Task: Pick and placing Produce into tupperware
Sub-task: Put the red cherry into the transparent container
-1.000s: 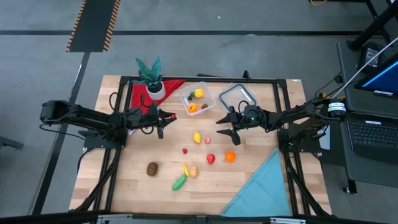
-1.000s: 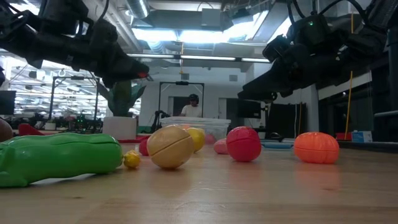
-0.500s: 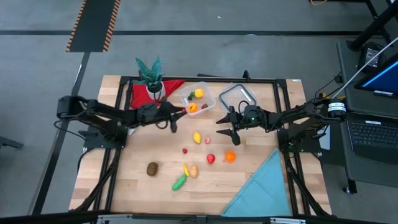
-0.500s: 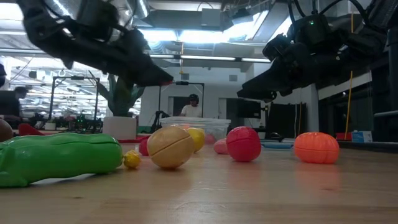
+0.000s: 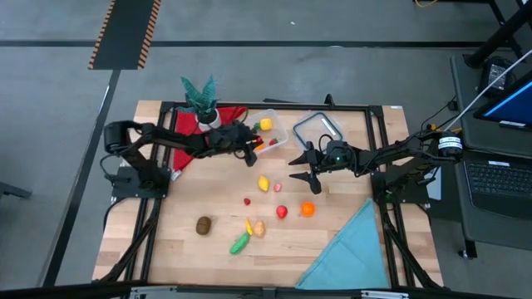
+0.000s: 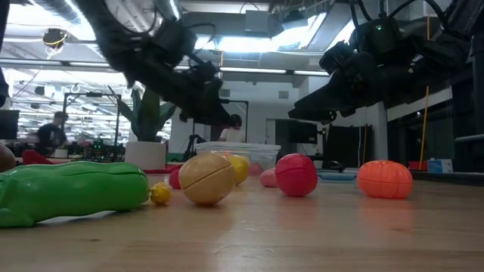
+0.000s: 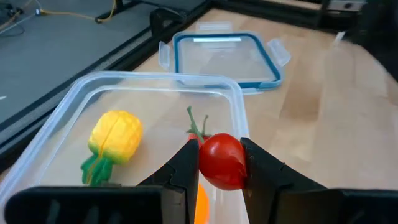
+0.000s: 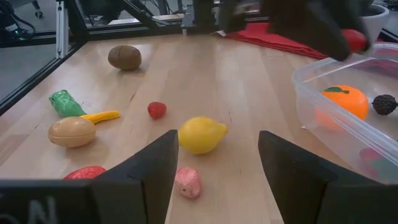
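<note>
Next, my left gripper lets go of the red tomato between the orange piece and the berry (image 5: pixel 267 143) (image 7: pixel 201 169) inside the clear tupperware.
My left gripper (image 5: pixel 252 150) hangs over the near-left corner of the clear tupperware (image 5: pixel 264 133), shut on a small red tomato-like piece (image 7: pixel 221 160). Inside the tupperware (image 7: pixel 74 106) lie a yellow pineapple-like piece (image 7: pixel 115 134), an orange one (image 8: pixel 339 99) and a dark berry (image 8: pixel 385 103). My right gripper (image 5: pixel 303 177) hovers open above the table, right of a yellow lemon (image 5: pixel 263 183), fingers spread wide in its wrist view (image 8: pixel 217 137). Loose produce rests on the table: a red piece (image 5: pixel 282 212), an orange (image 5: pixel 307 209), a brown one (image 5: pixel 204 224) and a green one (image 5: pixel 239 242). My left gripper pinches the red piece by its two opposite sides (image 7: pixel 202 163) between both fingers. The piece is lifted clear and hangs above the tupperware's inside, its green stem (image 7: pixel 194 121) pointing away from the wrist.
The flat lid with a blue rim (image 5: pixel 317 127) lies right of the tupperware. A potted plant (image 5: pixel 202 101) stands on a red cloth (image 5: pixel 184 131) at the far left. A blue cloth (image 5: pixel 353 253) covers the near right corner. The near left of the table shows bare wood.
My left arm has swung from the table's left toward the right and far side, carrying the red piece from beside the red cloth to above the tupperware. Its fingers have stayed shut on the piece.
</note>
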